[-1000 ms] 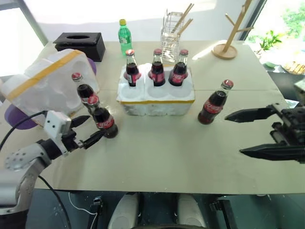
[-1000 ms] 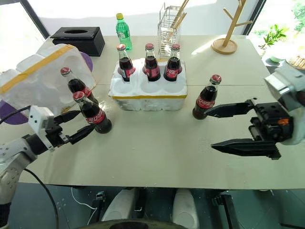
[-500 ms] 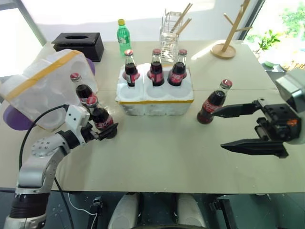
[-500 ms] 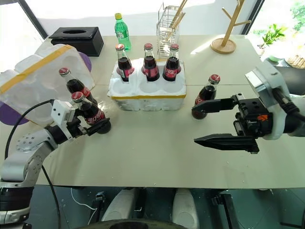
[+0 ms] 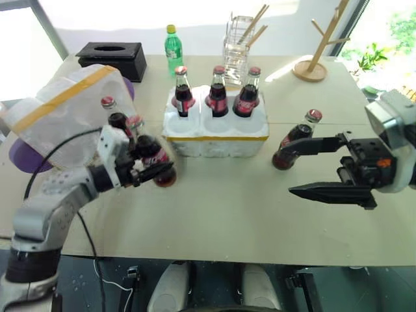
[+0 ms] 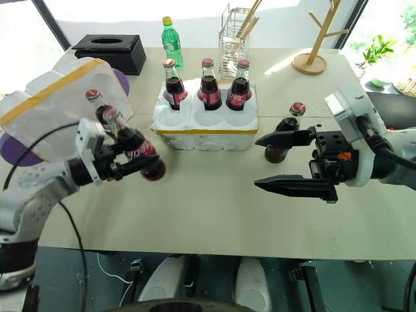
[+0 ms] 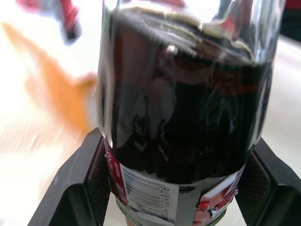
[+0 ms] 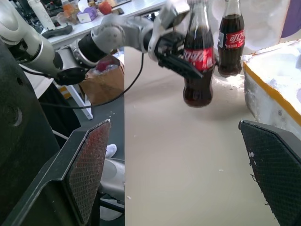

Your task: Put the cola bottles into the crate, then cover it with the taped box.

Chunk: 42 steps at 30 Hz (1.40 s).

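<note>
I will let go of the cola bottle with my left gripper in the middle front hole of the crate (image 5: 218, 125), by the yellow tape.
My left gripper (image 5: 158, 171) is shut on the lower body of a cola bottle (image 5: 148, 153), which hangs tilted just above the table, left of the crate (image 5: 214, 136). The left wrist view has that bottle (image 7: 188, 94) wedged between both fingers (image 7: 84, 183). Three cola bottles (image 5: 218, 97) stand in the crate's back wells. Another (image 5: 116, 118) stands by the taped box (image 5: 62, 107) at the far left. One more bottle (image 5: 296, 138) stands right of the crate, with the upper finger of my open right gripper (image 5: 286, 168) in front of it.
Along the back edge are a black tissue box (image 5: 110, 58), a green yellow-capped bottle (image 5: 171, 49), a wire rack with sticks (image 5: 237, 49) and a wooden mug tree (image 5: 312, 65). A purple object (image 5: 19, 156) lies under the taped box.
My left gripper has shut on the nearer left bottle, lifted it and carried it right toward the crate. The right gripper has edged left, still open.
</note>
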Tool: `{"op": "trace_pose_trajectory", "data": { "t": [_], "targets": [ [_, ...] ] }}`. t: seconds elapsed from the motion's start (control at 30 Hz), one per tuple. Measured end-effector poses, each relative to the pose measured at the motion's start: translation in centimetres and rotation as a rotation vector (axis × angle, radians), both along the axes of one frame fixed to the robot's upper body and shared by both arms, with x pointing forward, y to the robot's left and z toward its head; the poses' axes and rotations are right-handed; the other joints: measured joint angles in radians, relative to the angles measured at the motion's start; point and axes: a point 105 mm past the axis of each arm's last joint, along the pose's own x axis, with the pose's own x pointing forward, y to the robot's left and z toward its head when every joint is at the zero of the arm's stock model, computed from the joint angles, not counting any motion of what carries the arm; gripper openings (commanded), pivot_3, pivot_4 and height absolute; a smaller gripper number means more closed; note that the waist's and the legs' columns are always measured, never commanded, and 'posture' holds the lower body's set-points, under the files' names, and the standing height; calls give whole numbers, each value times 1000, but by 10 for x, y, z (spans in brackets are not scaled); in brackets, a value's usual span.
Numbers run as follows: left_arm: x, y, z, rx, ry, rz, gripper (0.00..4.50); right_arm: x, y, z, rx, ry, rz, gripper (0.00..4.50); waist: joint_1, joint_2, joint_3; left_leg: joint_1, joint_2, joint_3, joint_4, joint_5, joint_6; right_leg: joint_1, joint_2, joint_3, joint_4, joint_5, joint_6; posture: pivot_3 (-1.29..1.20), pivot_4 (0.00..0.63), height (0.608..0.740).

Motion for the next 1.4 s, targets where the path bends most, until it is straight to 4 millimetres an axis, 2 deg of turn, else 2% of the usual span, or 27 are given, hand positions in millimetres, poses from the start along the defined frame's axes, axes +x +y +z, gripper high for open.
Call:
{"op": "trace_pose_trajectory", "data": {
  "t": [0.13,0.2,0.27,0.33,0.4,0.47,0.6,0.9,0.97,1.03,1.07,1.1,1.3,1.4],
  "targets": [
    [15,-35,50,-124,-89,-109,2795,1,0,-1,9,-2,-12,4500,10,-1,0,0,0,0,1,1,-1,0,1,0,1,0,0,0,150,740],
    [37,-56,76,-200,-115,-112,2795,2,1,-1,22,-11,-21,4500,13,-1,1,-1,0,-2,8,1,-1,2,3,-2,3,0,1,0,150,740],
    [52,-67,85,-202,-139,-85,2795,2,1,-3,23,-13,-34,4500,7,-1,1,-1,0,1,10,0,0,2,3,1,3,0,1,0,150,740],
    [68,-78,81,-170,-147,-41,2795,3,1,-4,25,-12,-49,4500,2,-1,1,-1,0,3,10,0,0,2,3,2,3,1,1,0,150,740],
    [93,-94,66,-101,-138,26,2795,4,0,-6,32,-18,-70,4500,10,-2,1,-1,0,3,11,-1,1,2,4,1,3,1,2,0,150,740],
    [104,-100,48,-49,-105,55,2795,4,-1,-7,33,-26,-86,4500,8,-2,1,-1,0,3,11,-1,2,2,4,2,3,1,2,0,150,740],
    [113,-106,20,51,-70,69,2795,6,-5,-11,32,-35,-127,4500,9,-4,3,-4,1,4,11,1,-1,-2,4,2,3,1,2,0,150,740],
    [117,-119,-3,179,-84,58,2795,29,-23,-14,-5,-115,-294,4500,11,-4,3,-4,1,3,13,-1,2,-1,4,2,3,2,3,0,150,740],
    [115,-124,-3,184,-96,45,2795,33,-26,-18,-11,-114,-316,4500,12,-4,3,-4,1,3,13,0,1,-1,4,2,3,2,3,0,150,740],
    [114,-126,-5,199,-99,33,3870,34,-26,-20,-14,-115,-316,4500,11,-4,3,-4,1,3,13,0,0,-1,4,2,3,2,3,0,150,740],
    [113,-127,-4,199,-106,26,4239,34,-26,-20,-15,-116,-315,4500,11,-4,3,-4,1,3,13,0,0,-1,4,2,3,2,3,0,150,740],
    [113,-128,-5,203,-107,24,4389,34,-25,-21,-15,-118,-312,4500,11,-4,3,-4,1,3,13,0,0,-1,4,2,3,2,3,0,150,740],
    [106,-125,-6,208,-132,15,4389,37,-26,-23,-17,-120,-318,4500,10,-4,3,-3,2,3,13,-1,2,0,4,3,4,2,3,0,150,740],
    [97,-112,-3,174,-131,26,4389,39,-28,-25,-20,-118,-328,4500,3,-3,3,-2,2,3,12,0,0,0,4,3,4,2,3,0,150,740]
  ]
}}
